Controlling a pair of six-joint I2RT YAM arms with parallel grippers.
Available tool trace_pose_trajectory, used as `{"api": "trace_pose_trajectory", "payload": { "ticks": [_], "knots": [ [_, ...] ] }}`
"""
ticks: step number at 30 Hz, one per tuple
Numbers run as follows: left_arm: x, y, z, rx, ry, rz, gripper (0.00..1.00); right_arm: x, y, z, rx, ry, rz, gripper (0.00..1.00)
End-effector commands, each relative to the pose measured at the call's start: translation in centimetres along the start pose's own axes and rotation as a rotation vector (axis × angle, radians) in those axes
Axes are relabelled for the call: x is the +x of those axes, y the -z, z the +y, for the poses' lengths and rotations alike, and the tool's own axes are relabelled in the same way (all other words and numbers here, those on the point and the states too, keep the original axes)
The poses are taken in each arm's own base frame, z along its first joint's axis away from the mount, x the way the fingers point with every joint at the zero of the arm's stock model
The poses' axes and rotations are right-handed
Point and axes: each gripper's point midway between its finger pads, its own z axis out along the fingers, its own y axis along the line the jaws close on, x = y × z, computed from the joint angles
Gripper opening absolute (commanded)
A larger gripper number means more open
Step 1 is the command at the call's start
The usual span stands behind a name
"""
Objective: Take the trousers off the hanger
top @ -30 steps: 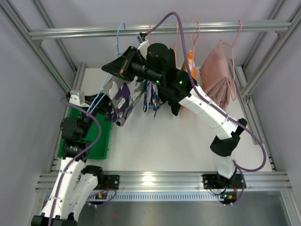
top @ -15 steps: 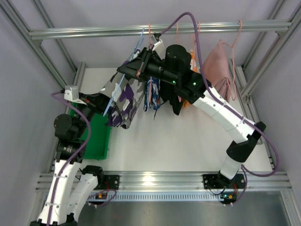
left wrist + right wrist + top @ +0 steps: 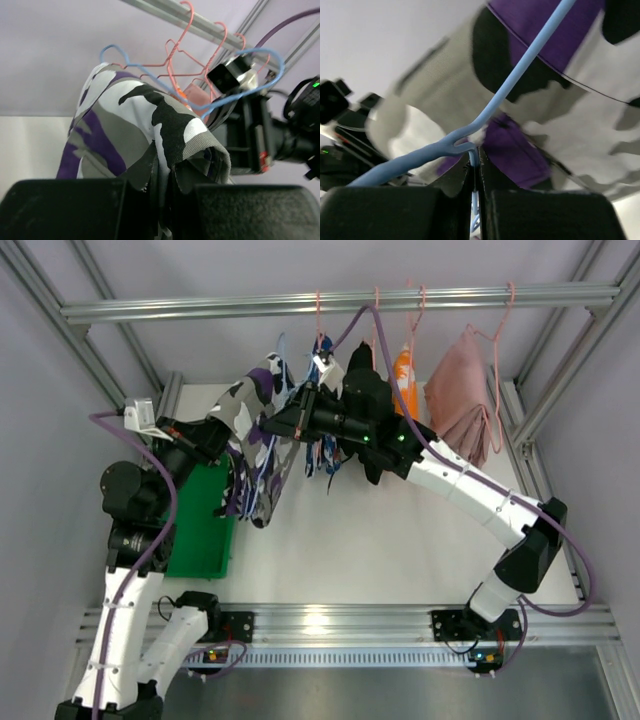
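Note:
The robot's left gripper will release the trousers in the green bin (image 3: pixel 204 512) on the white table.
The trousers (image 3: pixel 258 440), printed purple, white and dark grey, hang draped over the light-blue wire hanger (image 3: pixel 283 352) below the rail. My left gripper (image 3: pixel 215 440) is shut on the trousers' cloth; in the left wrist view the fabric (image 3: pixel 150 125) rises from between the jaws (image 3: pixel 167 200) and the hanger (image 3: pixel 235 95) loops across it. My right gripper (image 3: pixel 272 425) is shut on the hanger's wire; in the right wrist view the blue wire (image 3: pixel 485 117) runs down between the jaws (image 3: pixel 476 165), with the trousers (image 3: pixel 560 90) behind it.
The metal rail (image 3: pixel 200 308) carries pink hangers (image 3: pixel 415 300) with a blue-and-white garment (image 3: pixel 322 445), an orange item (image 3: pixel 404 375) and a pink garment (image 3: pixel 462 400). A green bin (image 3: pixel 205 520) sits at the left of the white table (image 3: pixel 380 540). Frame posts stand at both sides.
My right gripper has swung the hanger right and down, off the rail. My left gripper has risen with the trousers' cloth.

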Motion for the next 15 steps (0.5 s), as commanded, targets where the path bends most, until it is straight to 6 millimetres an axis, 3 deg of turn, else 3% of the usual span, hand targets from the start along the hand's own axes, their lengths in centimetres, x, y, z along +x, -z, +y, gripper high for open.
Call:
{"api": "trace_pose_trajectory", "payload": {
  "ticks": [1,8,15],
  "knots": [
    [-10.8,1.8,-8.0,0.200,-0.040,-0.314,0.00,-1.9,1.6,2.4,-0.086,0.083,-0.064,0.00],
    [-15.3,2.2,-10.8,0.223,-0.020,-0.383,0.00,-0.6,1.4,0.6,-0.059,0.086,-0.045,0.00],
    [-20.2,3.9,-14.4,0.263,-0.040,-0.475,0.00,0.5,0.9,-0.6,-0.039,0.090,-0.024,0.00]
  ]
}}
